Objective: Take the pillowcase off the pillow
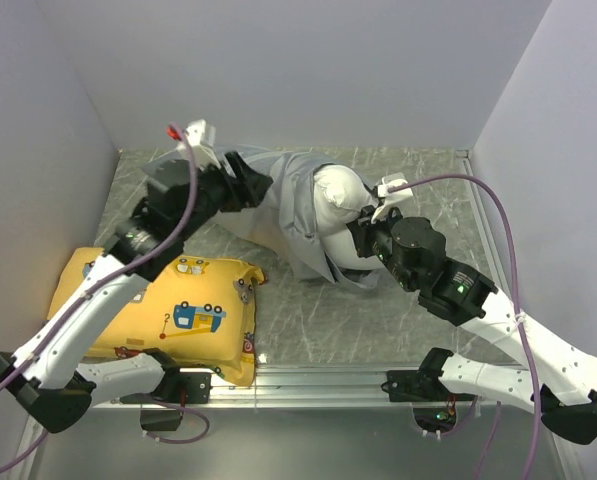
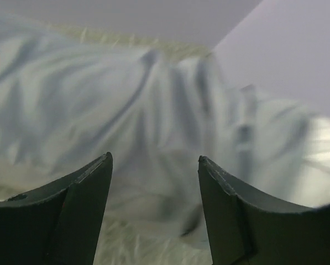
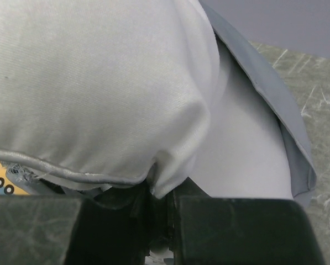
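My left gripper needs to next close on the loose middle of the grey pillowcase [image 1: 259, 195] [image 2: 154, 175], beside the part that is wrapped around the bulging white pillow.
The grey pillowcase [image 1: 296, 215] lies crumpled at the back middle of the table, with the white pillow [image 1: 340, 190] bulging out of its right end. My right gripper [image 1: 363, 235] is shut on a corner of the pillow [image 3: 98, 83], pinching the fabric just below the piped seam; the pillowcase's edge [image 3: 264, 88] wraps behind the pillow. My left gripper [image 1: 262, 186] is at the left end of the pillowcase. In the left wrist view it [image 2: 153, 160] is open, with wrinkled grey pillowcase [image 2: 126, 110] just beyond its fingertips [image 2: 101, 165].
A yellow cushion [image 1: 178, 310] printed with cartoon vehicles lies at the front left, under my left arm. White walls close in the table on the left, back and right. A metal rail [image 1: 308, 378] runs along the near edge.
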`<state>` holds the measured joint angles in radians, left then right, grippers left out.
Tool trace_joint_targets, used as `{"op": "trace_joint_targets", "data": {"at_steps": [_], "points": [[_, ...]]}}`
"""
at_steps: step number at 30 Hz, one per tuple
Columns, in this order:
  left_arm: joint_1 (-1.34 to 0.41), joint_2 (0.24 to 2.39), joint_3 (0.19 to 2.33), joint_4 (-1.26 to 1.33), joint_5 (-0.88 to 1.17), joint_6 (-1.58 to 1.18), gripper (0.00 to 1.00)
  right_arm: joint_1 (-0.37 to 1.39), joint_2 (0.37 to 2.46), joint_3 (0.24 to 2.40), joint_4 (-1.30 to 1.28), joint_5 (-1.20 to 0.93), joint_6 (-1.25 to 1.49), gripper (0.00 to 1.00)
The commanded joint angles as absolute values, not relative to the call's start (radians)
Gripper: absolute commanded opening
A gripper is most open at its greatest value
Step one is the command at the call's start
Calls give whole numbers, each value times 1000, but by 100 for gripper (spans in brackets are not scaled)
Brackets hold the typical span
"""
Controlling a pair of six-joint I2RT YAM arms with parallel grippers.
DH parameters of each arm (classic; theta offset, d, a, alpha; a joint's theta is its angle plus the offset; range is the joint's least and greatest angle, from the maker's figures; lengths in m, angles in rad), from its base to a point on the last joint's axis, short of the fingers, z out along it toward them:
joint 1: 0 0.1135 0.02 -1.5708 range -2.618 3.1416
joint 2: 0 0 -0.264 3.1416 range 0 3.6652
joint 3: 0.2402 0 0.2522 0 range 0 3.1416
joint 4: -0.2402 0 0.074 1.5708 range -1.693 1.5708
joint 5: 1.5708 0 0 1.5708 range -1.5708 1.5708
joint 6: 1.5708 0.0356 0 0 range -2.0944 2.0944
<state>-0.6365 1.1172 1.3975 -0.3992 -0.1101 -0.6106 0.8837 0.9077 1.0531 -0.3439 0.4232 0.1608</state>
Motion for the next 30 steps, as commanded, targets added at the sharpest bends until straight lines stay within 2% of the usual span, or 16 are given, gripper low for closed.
{"op": "trace_joint_targets", "data": {"at_steps": [1,8,11,14,15,17,18,19,24,30], "points": [[-623,1117,1295,-430,-212,-643,69,874,884,1132,-265,431,190,0],[-571,1164,1266,-393,-150,-657,70,876,877,1138,-273,426,187,0],[-552,1180,1255,-364,-134,-658,63,874,877,1141,-276,428,186,0],[-537,1203,1253,-345,-118,-657,47,877,876,1141,-275,426,189,0],[-534,1209,1259,-347,-115,-655,33,874,877,1143,-275,426,187,0],[-522,1221,1269,-347,-114,-649,18,876,880,1147,-276,433,187,0],[-515,1232,1279,-353,-117,-643,5,876,879,1153,-278,436,184,0],[-500,1238,1287,-359,-123,-640,0,874,882,1158,-279,437,187,0],[-419,1267,1319,-351,-161,-637,1,868,877,1187,-291,457,190,0],[-224,1388,1437,-367,-241,-626,1,830,844,1215,-339,488,228,0]]}}
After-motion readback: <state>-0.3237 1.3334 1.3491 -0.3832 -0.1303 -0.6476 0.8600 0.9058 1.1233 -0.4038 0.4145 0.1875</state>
